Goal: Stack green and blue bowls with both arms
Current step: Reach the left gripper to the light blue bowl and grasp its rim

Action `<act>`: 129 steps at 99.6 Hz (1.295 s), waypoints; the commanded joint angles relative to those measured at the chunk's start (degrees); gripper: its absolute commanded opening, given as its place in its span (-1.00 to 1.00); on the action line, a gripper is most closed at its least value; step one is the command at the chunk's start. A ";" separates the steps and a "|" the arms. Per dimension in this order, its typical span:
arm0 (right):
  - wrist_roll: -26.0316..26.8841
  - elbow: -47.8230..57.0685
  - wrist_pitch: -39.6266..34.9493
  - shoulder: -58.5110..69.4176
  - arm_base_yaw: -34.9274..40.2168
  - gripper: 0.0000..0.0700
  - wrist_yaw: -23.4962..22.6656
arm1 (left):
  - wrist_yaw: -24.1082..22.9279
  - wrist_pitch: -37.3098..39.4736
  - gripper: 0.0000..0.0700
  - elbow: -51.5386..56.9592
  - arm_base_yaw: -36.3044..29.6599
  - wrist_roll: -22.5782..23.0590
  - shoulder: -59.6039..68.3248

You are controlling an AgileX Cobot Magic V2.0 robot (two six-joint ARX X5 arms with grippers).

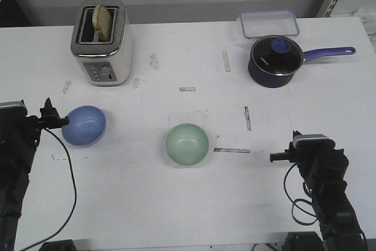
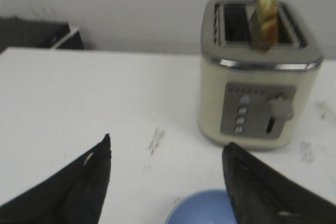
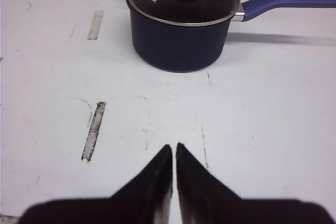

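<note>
Next, my left gripper grabs the blue bowl by its rim [image 1: 64, 128], on the side facing away from the green bowl.
The light blue bowl [image 1: 85, 125] sits upright on the white table at the left. The pale green bowl [image 1: 187, 144] sits upright near the middle, apart from it. My left gripper [image 1: 59, 120] is at the blue bowl's left rim. In the left wrist view the left gripper [image 2: 167, 142] is open, and one finger [image 2: 252, 192] overlaps the edge of the blue bowl [image 2: 202, 211]; I cannot tell if it touches. My right gripper [image 1: 275, 157] is right of the green bowl, well apart from it. In the right wrist view it [image 3: 174, 146] is shut and empty over bare table.
A cream toaster [image 1: 103, 42] with a slice of bread stands at the back left, also in the left wrist view [image 2: 260, 72]. A dark navy saucepan [image 1: 276, 60] with a lid and long handle and a clear lidded box [image 1: 268, 23] stand at the back right.
</note>
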 commanded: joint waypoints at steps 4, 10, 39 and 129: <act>-0.42 0.11 0.70 0.31 0.13 -1.00 0.02 | 1.46 -1.99 0.28 0.68 2.49 0.35 5.27; -0.42 0.11 0.70 0.31 0.13 -1.00 0.00 | 4.42 -3.69 0.29 0.68 4.59 0.33 9.07; -0.39 0.11 0.70 0.33 0.13 -1.00 0.00 | 16.79 -10.43 0.32 0.68 10.67 0.13 25.22; -0.39 0.11 0.50 0.33 0.13 -1.00 -0.04 | 18.73 -8.52 -1.00 2.16 10.49 -4.46 28.55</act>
